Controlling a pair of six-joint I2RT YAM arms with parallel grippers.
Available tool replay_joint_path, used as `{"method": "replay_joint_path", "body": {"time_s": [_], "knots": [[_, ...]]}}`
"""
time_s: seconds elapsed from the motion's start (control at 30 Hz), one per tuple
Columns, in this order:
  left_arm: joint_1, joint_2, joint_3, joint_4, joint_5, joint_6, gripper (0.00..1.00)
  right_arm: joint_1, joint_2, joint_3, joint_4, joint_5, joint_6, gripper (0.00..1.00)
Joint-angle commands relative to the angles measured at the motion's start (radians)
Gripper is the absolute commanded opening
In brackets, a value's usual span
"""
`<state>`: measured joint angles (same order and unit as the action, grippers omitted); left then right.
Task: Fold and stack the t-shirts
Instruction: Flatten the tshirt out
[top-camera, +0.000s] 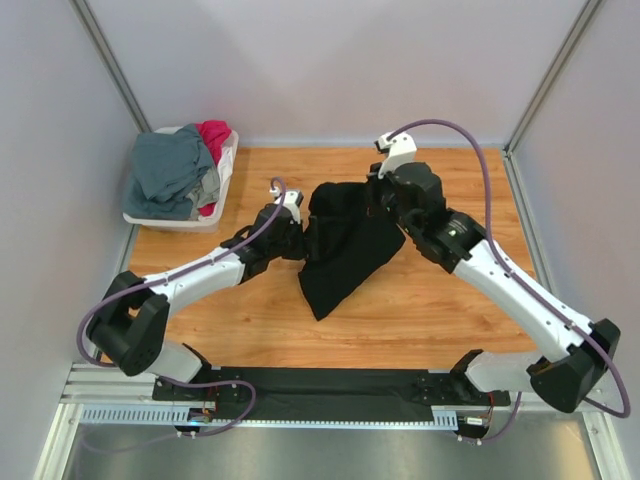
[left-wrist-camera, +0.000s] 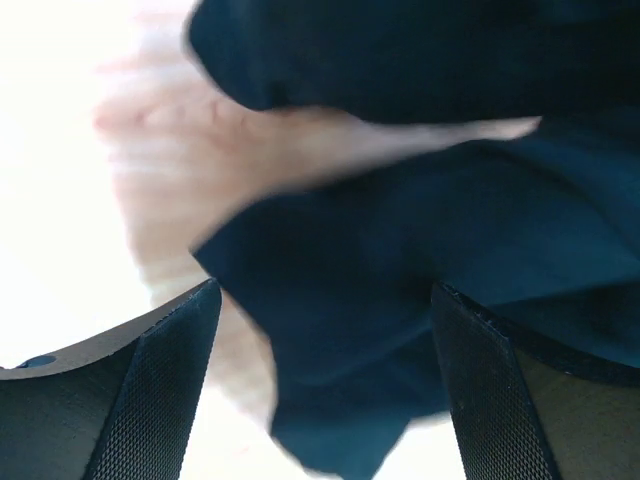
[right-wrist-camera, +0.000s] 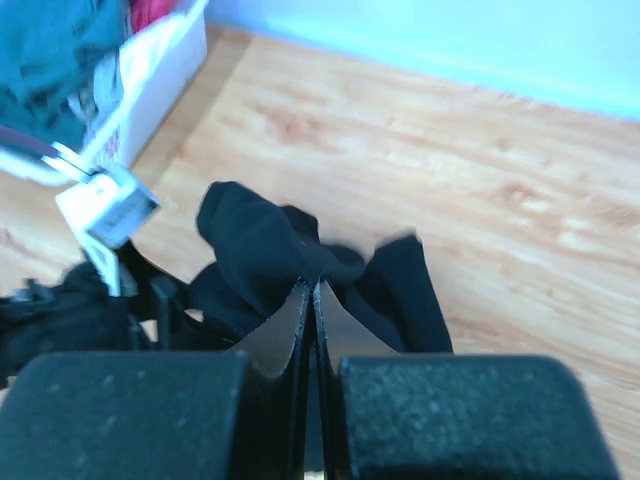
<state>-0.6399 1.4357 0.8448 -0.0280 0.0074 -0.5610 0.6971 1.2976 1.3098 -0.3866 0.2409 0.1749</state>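
The robot's left gripper needs to close on the loose corner (top-camera: 312, 257) (left-wrist-camera: 275, 285) of the black t-shirt, just under the gap below the shirt's bunched upper part.
The black t-shirt (top-camera: 345, 250) hangs bunched over the middle of the wooden table, its lower tip on the wood. My right gripper (top-camera: 378, 195) is shut on the shirt's upper edge, and the right wrist view shows the jaws (right-wrist-camera: 312, 283) pinching the black cloth (right-wrist-camera: 260, 240). My left gripper (top-camera: 300, 235) is at the shirt's left edge. In the left wrist view it is open (left-wrist-camera: 325, 290), with blurred black cloth (left-wrist-camera: 400, 250) hanging between and beyond its fingers. The slate grey-blue shirt (top-camera: 170, 170) and the magenta-red shirt (top-camera: 213, 135) lie piled in the basket.
The white plastic basket (top-camera: 228, 165) stands at the back left corner and also shows in the right wrist view (right-wrist-camera: 165, 75). Grey walls close the back and both sides. A black strip (top-camera: 330, 385) runs along the near edge between the arm bases.
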Motion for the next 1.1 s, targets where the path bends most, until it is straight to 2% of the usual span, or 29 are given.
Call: {"method": "replay_joint_path", "body": {"time_s": [0.0,0.07,0.17,0.23,0.27,0.4,0.53,0.7,0.83,0.93,1.07], "knots": [[-0.004,0.074,0.066,0.085,0.008,0.084,0.91,-0.002,-0.050,-0.008,0.092,0.096,-0.021,0.01],[-0.004,0.110,0.083,0.105,0.032,0.119,0.91,-0.002,-0.047,0.000,0.048,0.161,-0.028,0.00],[-0.004,0.124,0.054,0.230,0.126,0.162,0.91,-0.004,-0.040,-0.004,0.006,0.193,-0.002,0.01],[-0.003,0.137,0.040,0.327,0.161,0.139,0.79,-0.005,-0.043,-0.021,0.005,0.190,0.018,0.00],[-0.003,0.162,0.043,0.347,0.180,0.130,0.79,-0.005,-0.050,-0.027,0.009,0.181,0.024,0.01],[-0.004,0.256,0.082,0.401,0.290,0.064,0.82,-0.008,-0.070,-0.057,0.031,0.169,0.029,0.00],[-0.004,0.317,0.065,0.479,0.293,0.009,0.83,-0.016,-0.073,-0.063,0.008,0.175,0.015,0.00],[-0.006,0.361,0.106,0.436,0.255,0.036,0.82,-0.022,-0.086,-0.084,-0.005,0.182,0.023,0.00],[-0.007,0.411,0.148,0.428,0.290,0.041,0.82,-0.028,-0.096,-0.104,0.000,0.184,0.031,0.00],[-0.018,0.448,0.175,0.430,0.299,0.046,0.77,-0.031,-0.096,-0.106,0.002,0.184,0.029,0.00],[-0.026,0.492,0.204,0.438,0.328,0.035,0.66,-0.039,-0.093,-0.104,0.006,0.190,0.028,0.01]]}}
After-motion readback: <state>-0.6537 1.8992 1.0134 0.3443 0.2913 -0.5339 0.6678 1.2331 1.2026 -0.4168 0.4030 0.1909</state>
